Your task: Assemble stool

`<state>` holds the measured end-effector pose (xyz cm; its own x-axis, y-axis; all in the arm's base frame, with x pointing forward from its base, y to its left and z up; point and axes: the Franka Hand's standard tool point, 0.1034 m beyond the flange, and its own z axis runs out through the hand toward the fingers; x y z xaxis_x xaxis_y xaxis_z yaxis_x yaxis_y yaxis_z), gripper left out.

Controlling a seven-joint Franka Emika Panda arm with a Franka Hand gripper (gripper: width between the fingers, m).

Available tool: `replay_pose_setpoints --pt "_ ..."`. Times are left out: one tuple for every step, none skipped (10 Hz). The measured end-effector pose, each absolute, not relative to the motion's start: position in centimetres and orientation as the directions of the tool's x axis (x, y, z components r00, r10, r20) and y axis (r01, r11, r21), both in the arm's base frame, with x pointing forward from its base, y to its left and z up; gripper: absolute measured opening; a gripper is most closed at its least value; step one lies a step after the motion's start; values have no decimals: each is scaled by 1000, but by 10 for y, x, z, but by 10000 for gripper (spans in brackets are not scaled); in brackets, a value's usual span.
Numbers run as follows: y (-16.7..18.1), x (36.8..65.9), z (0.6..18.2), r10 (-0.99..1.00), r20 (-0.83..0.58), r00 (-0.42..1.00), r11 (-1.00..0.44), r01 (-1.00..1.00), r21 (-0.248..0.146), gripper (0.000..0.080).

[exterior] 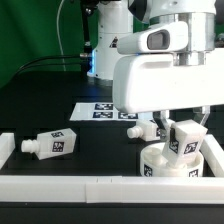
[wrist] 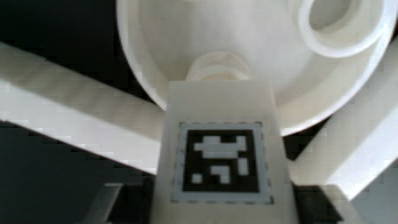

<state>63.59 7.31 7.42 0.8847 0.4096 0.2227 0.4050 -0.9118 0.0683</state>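
Observation:
The leg is still leaning where its foot meets the seat and isn't screwed in tight, so the robot's gripper will open, pinch the leg again across its tagged side (exterior: 184, 145) and then turn it to screw it into the seat.
My gripper (exterior: 181, 132) is shut on a stubby white stool leg (exterior: 185, 140) with a black-and-white tag and holds it leaning with its foot at the round white seat (exterior: 168, 165), near the exterior view's right. In the wrist view the tagged leg (wrist: 222, 160) sits between the two dark fingers (wrist: 118, 203) of the gripper (wrist: 226, 208). Its far end overlaps the disc seat (wrist: 267, 55), beside a round socket (wrist: 349, 28). The leg does not stand straight, and whether it touches the seat I cannot tell. A second tagged leg (exterior: 52, 144) lies on its side on the dark table at the exterior view's left.
The marker board (exterior: 98, 110) lies flat behind the gripper. A small white part (exterior: 133, 131) lies by its front edge. White border rails run along the front (exterior: 90, 186) and the left (exterior: 6, 146). In the wrist view a rail (wrist: 71, 100) crosses beside the seat.

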Motion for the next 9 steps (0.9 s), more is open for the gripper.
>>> replay_pose_setpoints --pt "74 636 71 410 226 883 -911 405 69 341" --pt "74 637 71 410 240 880 -912 405 73 341" --pt "74 638 71 410 254 876 -911 404 78 341" --pt "75 638 70 410 264 873 -911 403 81 341" --pt "74 638 70 410 263 873 -911 404 80 417" --pt "74 638 70 410 263 873 -911 404 80 552" --pt "74 638 70 410 262 874 -912 403 80 552" --pt "73 639 74 406 226 885 -913 401 68 632" --pt "75 645 79 397 223 890 -917 393 64 644"
